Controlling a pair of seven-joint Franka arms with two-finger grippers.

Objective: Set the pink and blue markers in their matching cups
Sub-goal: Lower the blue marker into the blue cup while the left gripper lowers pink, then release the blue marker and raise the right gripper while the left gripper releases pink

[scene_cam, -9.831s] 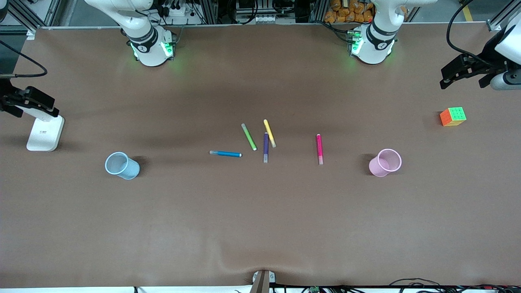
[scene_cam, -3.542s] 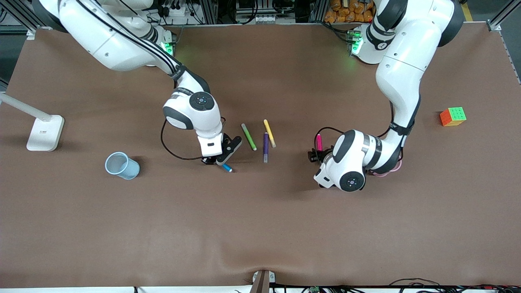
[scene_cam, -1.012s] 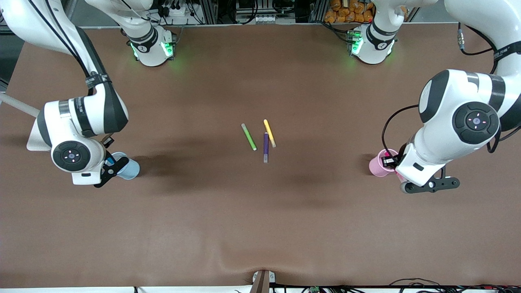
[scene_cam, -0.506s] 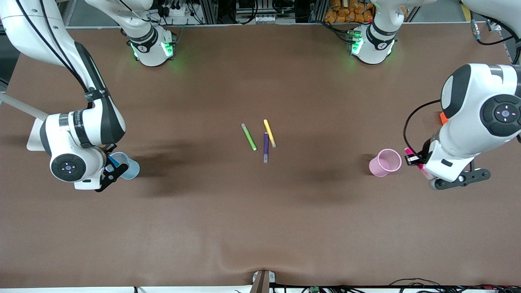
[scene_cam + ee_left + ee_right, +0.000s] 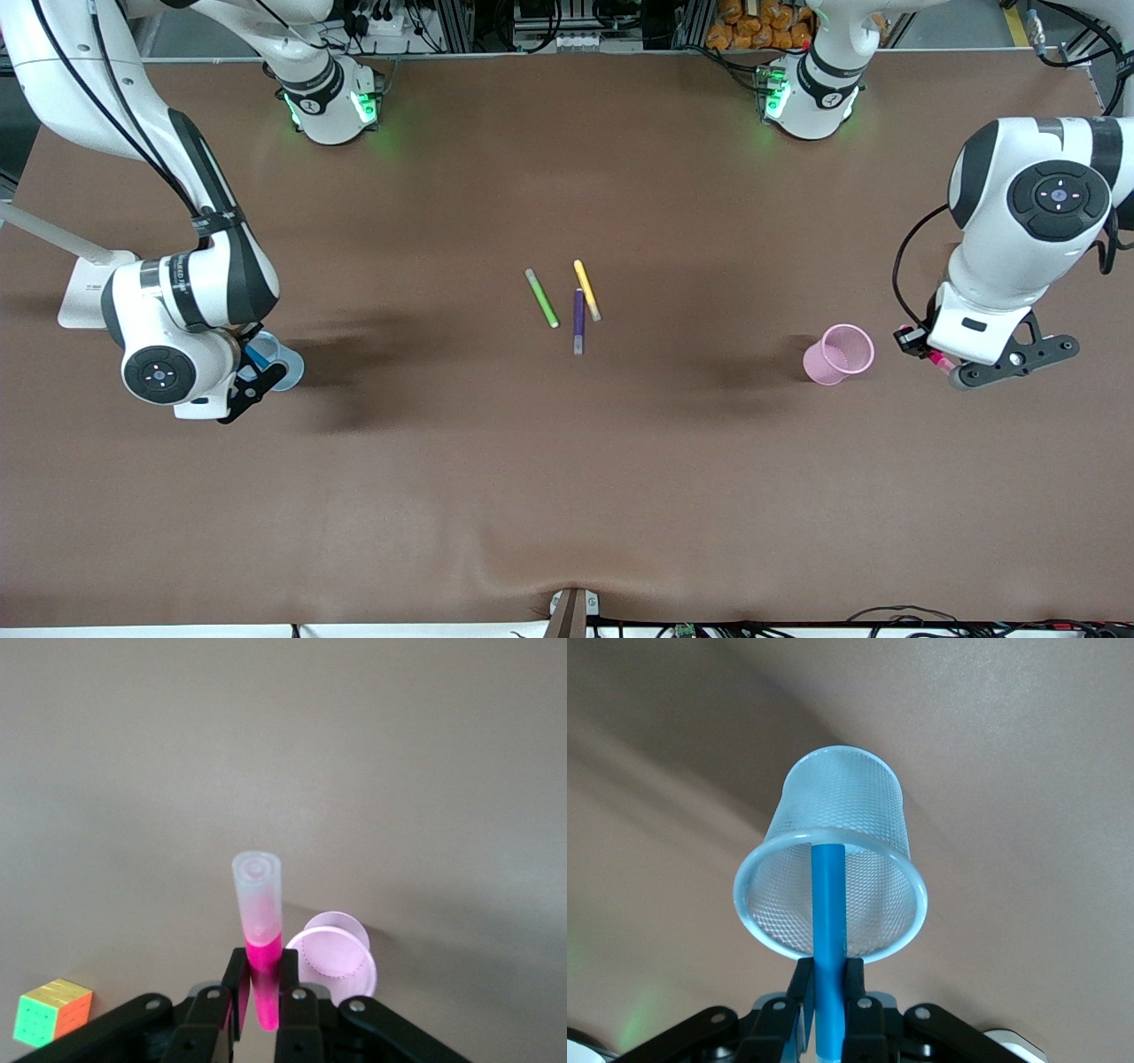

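Next, my left gripper lets go of the pink marker inside the opening of the light pink cup (image 5: pixel 842 354) (image 5: pixel 336 958).
My right gripper (image 5: pixel 251 366) hangs over the light blue cup (image 5: pixel 285 365) and is shut on the blue marker (image 5: pixel 257 356). In the right wrist view the blue marker (image 5: pixel 829 921) runs from between the fingers of the right gripper (image 5: pixel 829 992) into the mouth of the blue mesh cup (image 5: pixel 864 806). My left gripper (image 5: pixel 920 347) is up in the air beside the light pink cup (image 5: pixel 839 354), toward the left arm's end of the table. It is shut on the pink marker (image 5: pixel 938 360). In the left wrist view the pink marker (image 5: pixel 261 961) stands pale cap outward beside the pink cup (image 5: pixel 335 958), held in the left gripper (image 5: pixel 263 981).
Green (image 5: pixel 541 299), yellow (image 5: pixel 586 290) and dark purple (image 5: pixel 578 321) markers lie together mid-table. A coloured puzzle cube (image 5: pixel 51 1011) sits near the left arm's end of the table. A white lamp base (image 5: pixel 84 291) stands near the right arm's end.
The left gripper has carried the pink marker from mid-table to beside the pink cup, toward the left arm's end. The right gripper has carried the blue marker to the blue cup.
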